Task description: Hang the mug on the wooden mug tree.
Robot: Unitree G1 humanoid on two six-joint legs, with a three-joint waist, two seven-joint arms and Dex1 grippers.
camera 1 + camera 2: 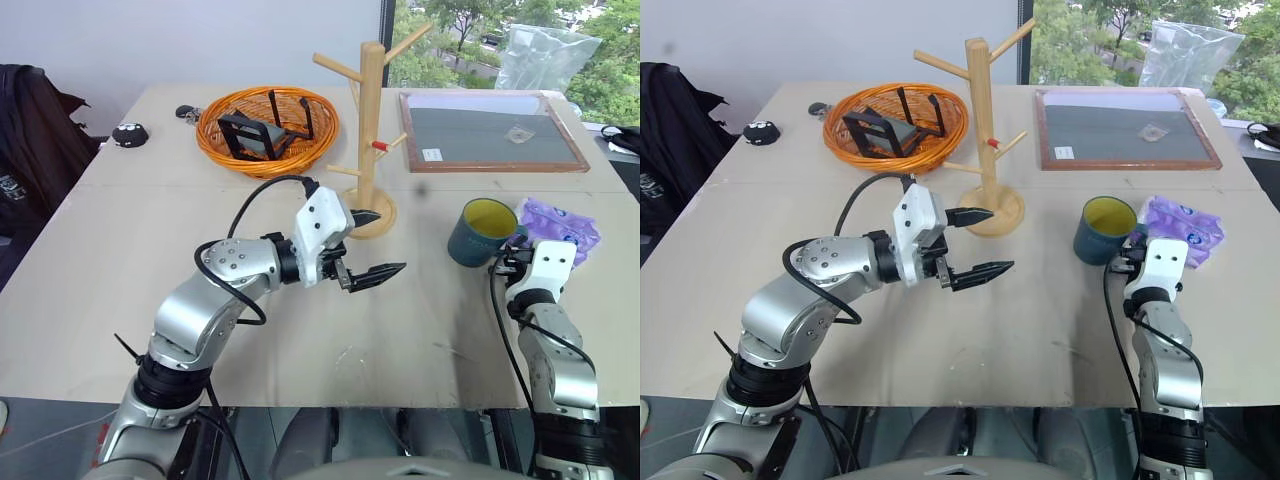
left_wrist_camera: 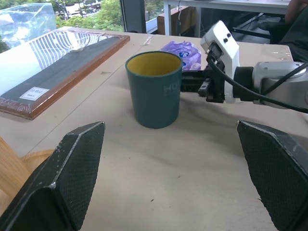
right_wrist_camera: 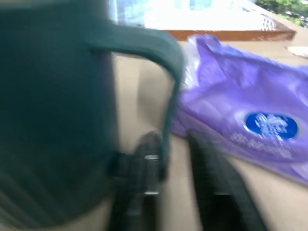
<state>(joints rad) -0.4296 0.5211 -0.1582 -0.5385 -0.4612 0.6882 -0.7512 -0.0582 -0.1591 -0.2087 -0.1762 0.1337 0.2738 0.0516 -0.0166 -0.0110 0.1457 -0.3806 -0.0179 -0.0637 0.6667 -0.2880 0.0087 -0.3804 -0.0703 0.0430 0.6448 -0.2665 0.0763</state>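
The robot's right gripper will release the teal-blue mug hanging from the red-tipped peg on the wooden mug tree (image 1: 376, 183). The mug now stands upright on the table.
The teal-blue mug (image 1: 482, 232) with a yellow inside stands upright on the table at the right, its handle turned toward my right arm. My right gripper (image 1: 510, 258) is shut on that handle (image 3: 168, 96): one finger sits inside the loop and the other outside it. The wooden mug tree (image 1: 370, 120) stands at the table's middle back, with bare pegs and one red-tipped peg. My left gripper (image 1: 390, 241) hovers open in front of the tree's base, left of the mug, and holds nothing. In the left wrist view the mug (image 2: 155, 89) stands between its spread fingers, farther off.
An orange wicker basket (image 1: 267, 128) holding dark objects sits left of the tree. A framed dark board (image 1: 490, 130) lies at the back right, with a clear plastic bag (image 1: 545, 55) behind it. A purple packet (image 1: 560, 222) lies right beside the mug.
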